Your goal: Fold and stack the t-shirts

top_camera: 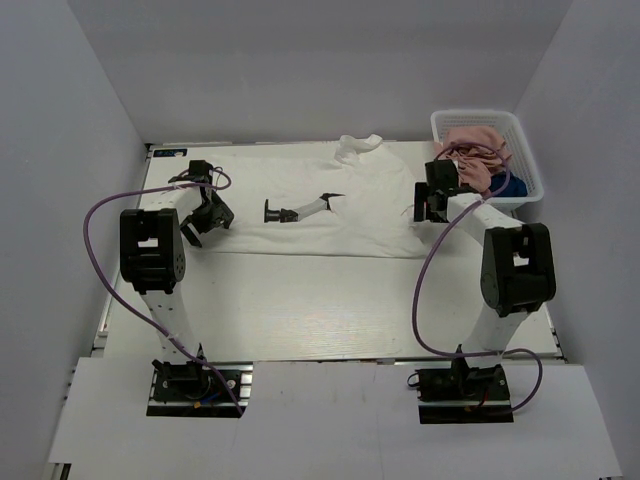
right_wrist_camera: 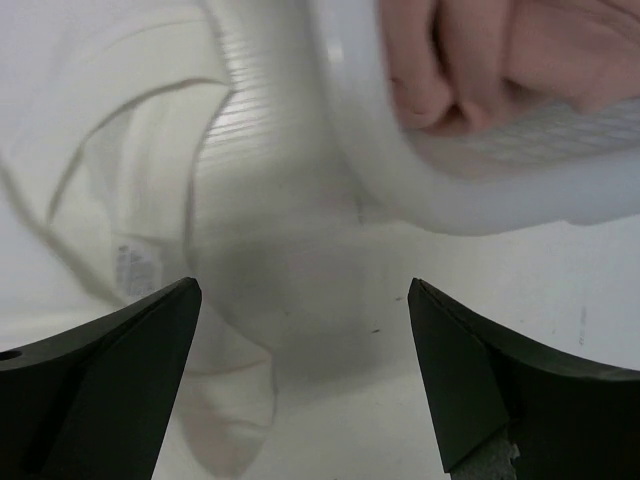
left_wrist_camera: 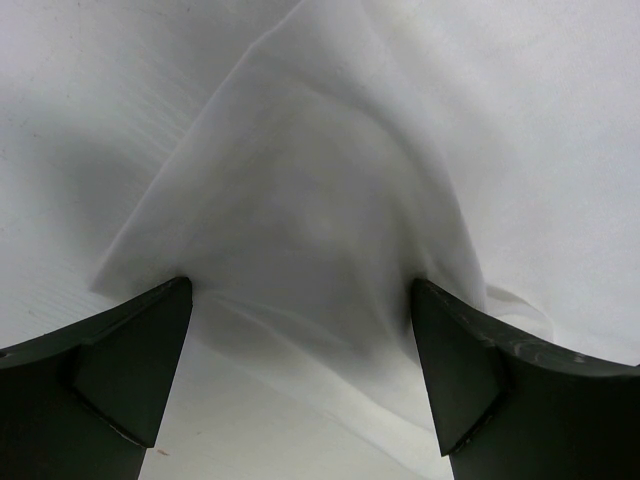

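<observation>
I need to next move my left gripper to the white t-shirt's far corner (top_camera: pixel 207 149), the one away from the basket, and close it there.
The white t-shirt (top_camera: pixel 350 200) lies spread flat across the far half of the table, its small black print (top_camera: pixel 298 210) near the middle. My left gripper (top_camera: pixel 208 225) is open at the shirt's left edge. In the left wrist view a raised fold of white cloth (left_wrist_camera: pixel 320 200) sits between the open fingers (left_wrist_camera: pixel 120 370), which do not clamp it. My right gripper (top_camera: pixel 428 212) is open over the shirt's right edge, beside the basket. The pink t-shirt (top_camera: pixel 475 145) and the navy t-shirt (top_camera: pixel 510 187) lie bunched in the basket. In the right wrist view the gripper (right_wrist_camera: pixel 300 390) holds nothing.
The white lattice basket (top_camera: pixel 532 170) stands at the far right corner; its rim (right_wrist_camera: pixel 400 170) is close ahead of my right fingers. Bare pale tabletop (top_camera: pixel 330 300) stretches between the shirt and the arm bases. Grey walls enclose the table on three sides.
</observation>
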Controlling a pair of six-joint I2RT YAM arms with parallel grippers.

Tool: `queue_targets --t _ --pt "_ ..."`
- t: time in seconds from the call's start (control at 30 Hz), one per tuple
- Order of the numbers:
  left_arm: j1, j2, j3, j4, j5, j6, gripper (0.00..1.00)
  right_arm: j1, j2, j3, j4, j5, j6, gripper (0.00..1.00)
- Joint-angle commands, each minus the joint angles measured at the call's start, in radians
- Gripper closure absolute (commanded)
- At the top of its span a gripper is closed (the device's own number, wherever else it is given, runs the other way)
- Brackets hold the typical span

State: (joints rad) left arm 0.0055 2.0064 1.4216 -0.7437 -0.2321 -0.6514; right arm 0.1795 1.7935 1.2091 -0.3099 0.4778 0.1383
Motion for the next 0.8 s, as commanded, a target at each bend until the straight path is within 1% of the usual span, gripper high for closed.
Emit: queue_targets --t 0.0,0.03,0.07,0.1,0.13,0.2,0.27,0.47,0.6,0.77 --pt "0.011 -0.024 -0.032 -0.042 -0.032 0.01 0.0 0.017 -0.069 0.029 0.029 -0.222 -0.078 0.1" --pt "0.011 -0.034 -0.023 -0.042 -0.021 0.01 0.0 0.021 -0.136 -0.011 0.037 -0.269 -0.092 0.1" --pt "0.011 -0.034 -0.023 -0.042 -0.021 0.01 0.0 0.023 -0.16 -0.026 0.076 -0.325 -0.117 0.1" --pt "0.011 -0.046 -0.023 -0.042 -0.021 0.01 0.0 0.031 -0.184 -0.043 0.097 -0.466 -0.114 0.1" --pt "0.001 -0.046 -0.013 -0.042 -0.021 0.01 0.0 0.041 -0.247 -0.109 0.142 -0.543 -0.1 0.1" --pt "-0.01 -0.064 -0.001 -0.051 -0.03 0.01 0.0 0.052 -0.27 -0.163 0.212 -0.712 -0.072 0.1" --pt "-0.01 -0.064 0.01 -0.051 -0.021 0.001 0.0 0.064 -0.264 -0.192 0.23 -0.752 -0.034 0.1" --pt "-0.01 -0.083 -0.003 -0.051 -0.021 -0.008 0.0 0.081 -0.14 -0.2 0.233 -0.766 0.02 0.1" --pt "-0.01 -0.083 -0.038 -0.042 -0.021 -0.017 0.0 0.074 -0.071 -0.189 0.238 -0.722 0.041 0.1" --pt "-0.01 -0.092 -0.088 -0.042 -0.012 -0.037 0.0 0.08 -0.019 -0.206 0.183 -0.644 0.084 0.1"
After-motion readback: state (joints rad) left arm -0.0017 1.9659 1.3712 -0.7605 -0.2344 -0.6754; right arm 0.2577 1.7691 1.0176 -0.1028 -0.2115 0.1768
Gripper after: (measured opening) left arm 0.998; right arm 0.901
